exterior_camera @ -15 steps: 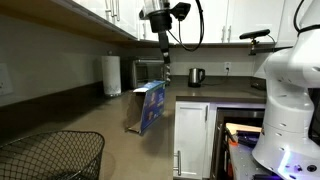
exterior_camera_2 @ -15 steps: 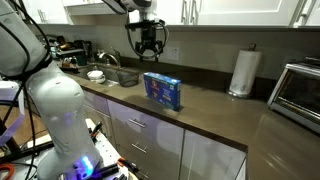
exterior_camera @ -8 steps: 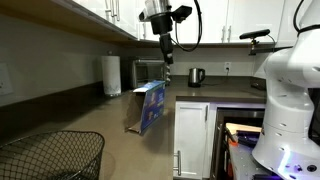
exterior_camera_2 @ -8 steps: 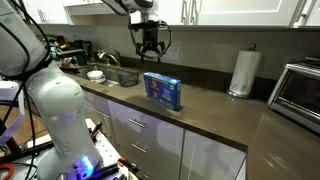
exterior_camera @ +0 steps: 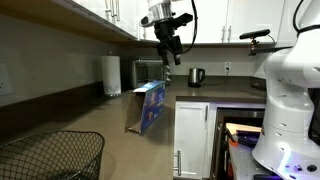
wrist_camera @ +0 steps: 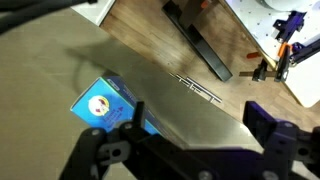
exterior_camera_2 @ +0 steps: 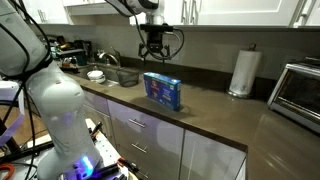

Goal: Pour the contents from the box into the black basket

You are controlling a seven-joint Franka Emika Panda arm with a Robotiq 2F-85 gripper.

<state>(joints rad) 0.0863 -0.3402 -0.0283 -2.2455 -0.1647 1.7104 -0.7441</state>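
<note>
The box's top (exterior_camera: 160, 85), at the end of the box farther from the black basket, is the next place for my gripper to go and close.
The box (exterior_camera: 149, 106) stands upright on the dark countertop, blue faces with yellow and white graphics; it also shows in an exterior view (exterior_camera_2: 162, 90) and in the wrist view (wrist_camera: 103, 104). My gripper (exterior_camera: 169, 55) hangs in the air above the box, open and empty, fingers spread; it also shows in an exterior view (exterior_camera_2: 155, 53) and in the wrist view (wrist_camera: 195, 128). The black basket (exterior_camera: 48, 156) sits at the near end of the counter, a short way from the box. The contents are hidden.
A paper towel roll (exterior_camera: 111, 75) and a toaster oven (exterior_camera: 147, 72) stand at the back of the counter. A kettle (exterior_camera: 196, 76) sits beyond. A sink (exterior_camera_2: 103, 73) lies along the counter. Upper cabinets (exterior_camera: 95, 14) hang overhead.
My gripper has shifted sideways and rotated a little above the box. The box and the basket have not moved.
</note>
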